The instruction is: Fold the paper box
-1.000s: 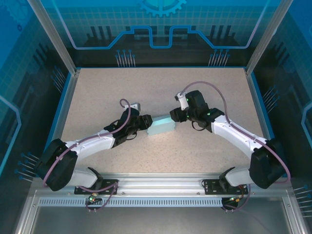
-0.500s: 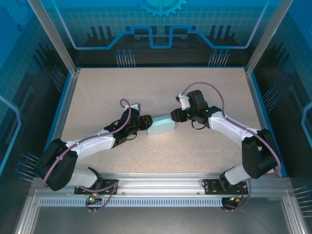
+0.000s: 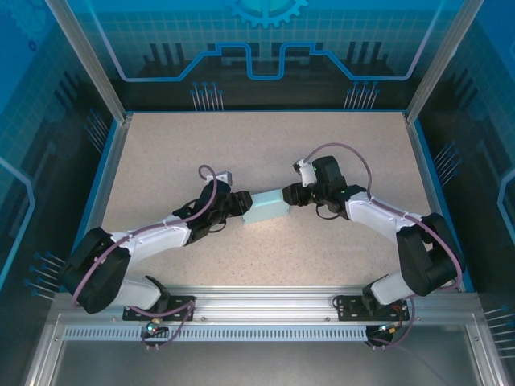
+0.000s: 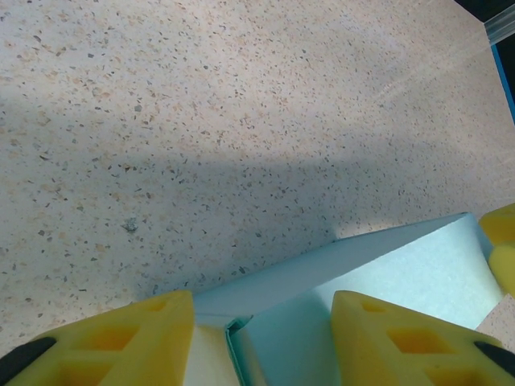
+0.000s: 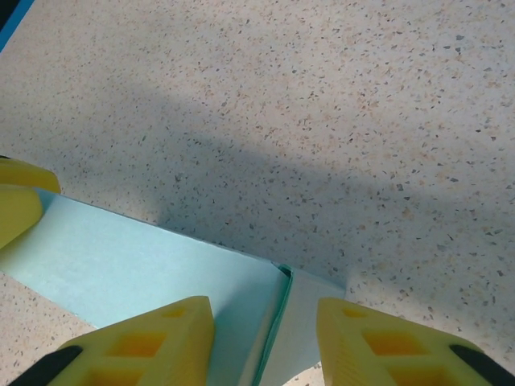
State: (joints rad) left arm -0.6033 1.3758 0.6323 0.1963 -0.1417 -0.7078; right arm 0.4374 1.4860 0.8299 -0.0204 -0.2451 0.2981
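The paper box lies slanted from my left gripper to my right gripper, so next my left gripper should open a little wider and help turn the paper box straight, without gripping its end flap (image 4: 212, 352).
The paper box (image 3: 265, 207) is a small pale-blue rectangular box lying flat mid-table between both arms. My left gripper (image 3: 240, 203) is at its left end and my right gripper (image 3: 291, 195) at its right end. In the left wrist view the box (image 4: 418, 273) runs away to the right, and my left gripper (image 4: 261, 301) straddles its end flap, open with a clear gap. In the right wrist view my right gripper (image 5: 265, 310) is open astride the folded end flap of the box (image 5: 145, 257). Each wrist view catches the other gripper's yellow fingertips (image 4: 503, 249) (image 5: 20, 201) at the far end.
The speckled beige tabletop (image 3: 265, 145) stretches free on every side of the box. Blue-edged walls bound it, and a metal rail (image 3: 257, 301) runs along the near edge by the arm bases.
The right arm has drawn its elbow in and lowered toward the box's right end, its jaws narrowing. The left jaws have widened slightly. The box has hardly moved.
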